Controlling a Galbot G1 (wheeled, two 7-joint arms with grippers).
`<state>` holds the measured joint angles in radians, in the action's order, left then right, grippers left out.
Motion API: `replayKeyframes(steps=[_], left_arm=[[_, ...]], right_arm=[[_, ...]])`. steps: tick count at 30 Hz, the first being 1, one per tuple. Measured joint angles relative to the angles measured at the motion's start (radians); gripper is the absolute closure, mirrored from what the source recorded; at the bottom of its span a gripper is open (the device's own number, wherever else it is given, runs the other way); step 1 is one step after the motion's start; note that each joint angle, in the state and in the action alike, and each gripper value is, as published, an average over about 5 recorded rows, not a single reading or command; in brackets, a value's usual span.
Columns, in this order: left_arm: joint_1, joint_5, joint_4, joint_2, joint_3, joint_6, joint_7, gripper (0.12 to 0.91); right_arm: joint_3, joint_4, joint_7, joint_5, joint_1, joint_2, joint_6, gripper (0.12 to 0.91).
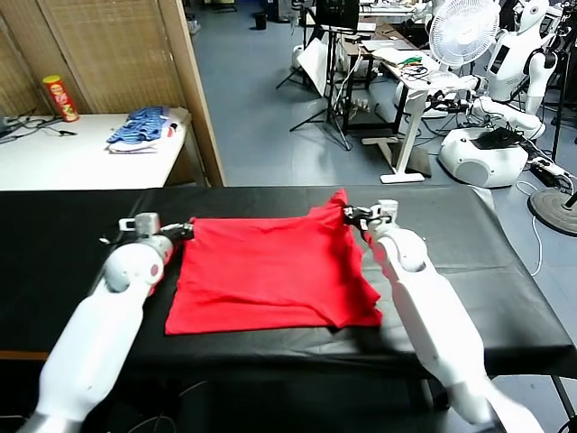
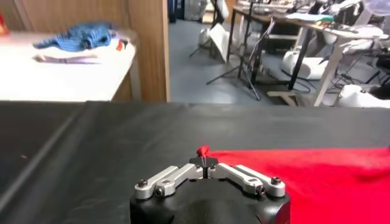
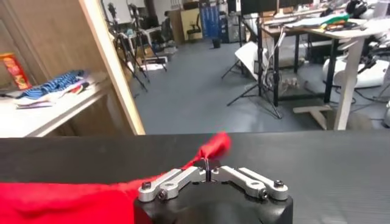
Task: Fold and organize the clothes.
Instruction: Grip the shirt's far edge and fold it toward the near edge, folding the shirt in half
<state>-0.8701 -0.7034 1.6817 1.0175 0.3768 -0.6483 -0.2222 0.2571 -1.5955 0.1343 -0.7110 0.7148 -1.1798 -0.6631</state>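
Observation:
The robot's right gripper will release the red T-shirt's far corner, now lifted a little off the table, on the near half (image 1: 362,285) next to the rumpled edge of the shirt.
The clothes are one bright red T-shirt (image 1: 270,271) lying folded on the black table (image 1: 72,262), plain side up. My left gripper (image 1: 187,229) is shut on the shirt's far left corner; a small red tip (image 2: 203,150) pokes out past its closed jaws. My right gripper (image 1: 350,215) is shut on the far right corner, where a red peak of cloth (image 3: 214,145) is lifted a little off the table. The shirt's right edge is bunched and rumpled under the right arm. Both far corners are pinched level with each other.
A white side table (image 1: 81,162) at the back left carries a blue-and-white pile of garments (image 1: 142,126) and a red can (image 1: 60,97). A wooden screen (image 1: 194,81) stands behind the black table. Desks, tripods, a fan and other robots fill the floor beyond.

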Motion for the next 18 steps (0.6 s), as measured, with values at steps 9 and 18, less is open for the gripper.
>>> replayKeyframes(steps=[9,18], left_arm=[[-0.167,0.016,0.153,-0.029,0.074,-0.025,-0.028,0.904],[-0.309,0.081,0.293,-0.013,0.125,-0.040,-0.037,0.904]], right_arm=[[0.023,-0.170,0.024,-0.038,0.125,0.083,-0.072,0.903],[0.030,-0.308,0.021,0.033,0.231,0.136,-0.073,0.903]])
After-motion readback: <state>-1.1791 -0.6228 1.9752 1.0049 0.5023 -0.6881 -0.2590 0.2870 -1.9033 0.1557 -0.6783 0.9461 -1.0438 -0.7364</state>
